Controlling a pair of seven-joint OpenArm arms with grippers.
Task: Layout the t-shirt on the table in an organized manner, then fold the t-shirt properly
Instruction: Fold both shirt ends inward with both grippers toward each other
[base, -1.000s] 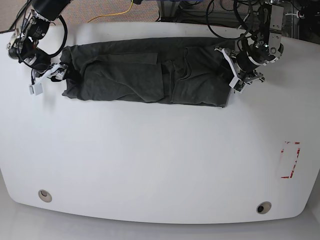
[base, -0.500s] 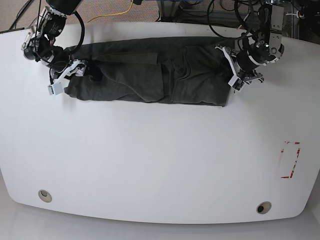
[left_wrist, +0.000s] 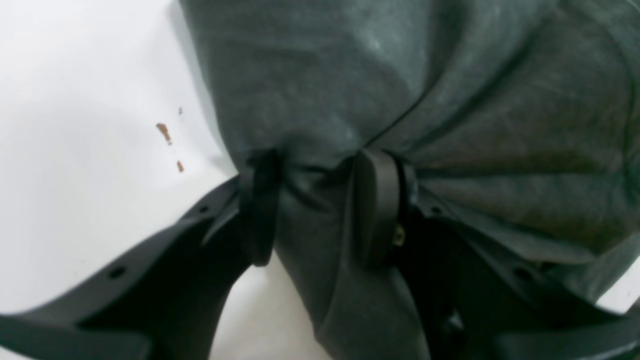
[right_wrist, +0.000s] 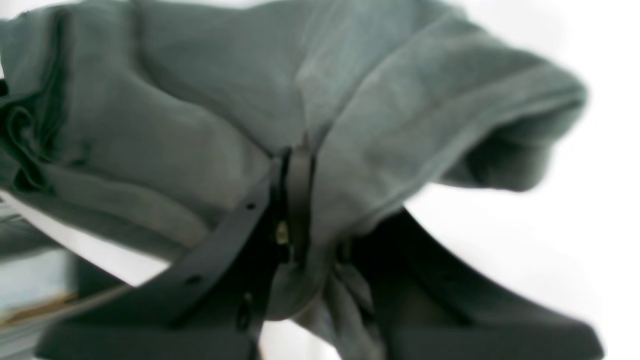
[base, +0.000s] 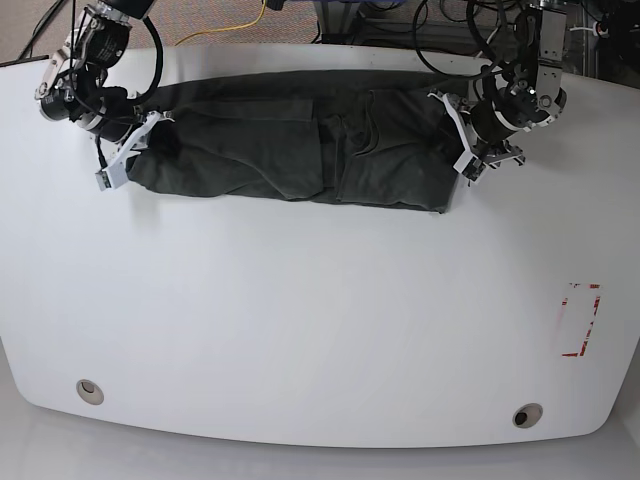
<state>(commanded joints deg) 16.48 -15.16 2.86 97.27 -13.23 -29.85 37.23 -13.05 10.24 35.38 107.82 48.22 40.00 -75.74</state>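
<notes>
My right gripper is going to release the end of the dark grey t-shirt on the middle of the wrinkled t-shirt (base: 279, 172) (right_wrist: 108, 69), beside its central fold.
The dark grey t-shirt (base: 260, 140) lies wrinkled in a long band across the far part of the white table (base: 300, 320). My left gripper (base: 460, 150) is at the band's right end. In the left wrist view that gripper (left_wrist: 317, 200) is shut on a thick fold of the t-shirt (left_wrist: 450, 90), with cloth bunched between its black fingers (left_wrist: 375, 205). My right gripper (base: 140, 150) is at the band's left end. The right wrist view shows this gripper (right_wrist: 295, 195) pinched tight on a hem of the t-shirt (right_wrist: 200, 125), which is lifted off the table there.
A red tape rectangle (base: 581, 320) marks the table's right side. Two round grommet holes (base: 90, 390) (base: 527, 414) sit near the front edge. Cables and a yellow cord (base: 240, 22) lie beyond the far edge. Small brown specks (left_wrist: 164, 132) dot the tabletop by the left gripper.
My right gripper moved in from the table's left onto the t-shirt's left end and closed on it, then drew back toward the far edge. The cloth shifted slightly toward the far edge. The left gripper barely moved.
</notes>
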